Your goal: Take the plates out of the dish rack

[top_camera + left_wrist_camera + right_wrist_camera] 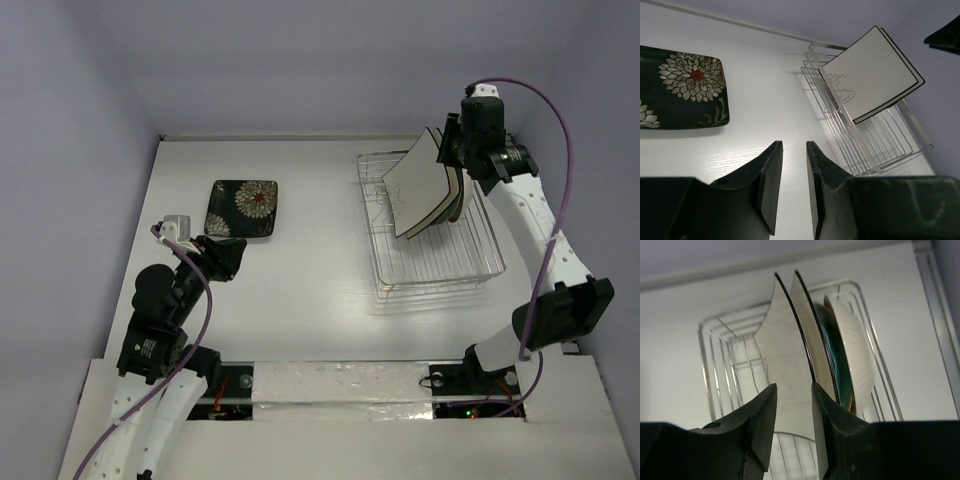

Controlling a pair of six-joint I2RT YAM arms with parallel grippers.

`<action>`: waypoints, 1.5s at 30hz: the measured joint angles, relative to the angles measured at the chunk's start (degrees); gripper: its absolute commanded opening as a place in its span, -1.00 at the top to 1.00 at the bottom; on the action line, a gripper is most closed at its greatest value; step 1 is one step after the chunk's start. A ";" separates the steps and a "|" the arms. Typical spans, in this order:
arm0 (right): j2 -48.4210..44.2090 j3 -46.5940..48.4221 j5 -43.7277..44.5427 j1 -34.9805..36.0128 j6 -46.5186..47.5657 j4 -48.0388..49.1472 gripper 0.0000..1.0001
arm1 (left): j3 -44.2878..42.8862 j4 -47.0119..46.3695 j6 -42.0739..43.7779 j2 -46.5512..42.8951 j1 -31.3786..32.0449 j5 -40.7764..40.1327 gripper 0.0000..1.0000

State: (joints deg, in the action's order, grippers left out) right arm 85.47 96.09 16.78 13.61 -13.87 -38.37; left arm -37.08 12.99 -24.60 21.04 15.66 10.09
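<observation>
Next, my right gripper closes on the top edge's middle (441, 164) (806, 354) of the white square dark-rimmed plate that is closest to the black floral plate.
The dish rack (440, 265) stands at the right of the table and also shows in the left wrist view (875, 145) and the right wrist view (715, 365). Two white square dark-rimmed plates (415, 190) (872, 72) (785, 340) lean upright in it. Behind it stand the teal plate (832, 347) and the round brown-rimmed white plate (855, 355). My right gripper (447, 150) (792, 386) is open, just above the white plate's top edge. The black floral plate (245, 208) (682, 87) lies flat on the table at the left. My left gripper (232, 252) (794, 144) is open and empty, near its front right corner.
Lavender walls close in the table at the back and on both sides. The rack's right side is near the right wall. White bare tabletop (310, 260) lies between the floral plate and the rack.
</observation>
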 measured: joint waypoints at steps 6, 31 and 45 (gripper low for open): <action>6.25 0.52 -1.84 -1.60 2.19 -4.35 0.20 | 0.00 0.00 0.02 0.02 0.00 0.04 0.50; 15.47 0.37 -8.55 -3.89 2.51 -2.05 1.00 | 0.00 -0.11 0.02 0.15 0.00 0.55 0.49; 10.97 0.83 -10.67 -3.48 2.08 -3.63 1.00 | 0.00 -0.26 0.02 0.15 0.00 0.81 0.48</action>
State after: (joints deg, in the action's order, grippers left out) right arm 96.44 96.92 6.11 10.13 -11.79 -42.00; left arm -37.08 12.73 -24.58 21.19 15.66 10.90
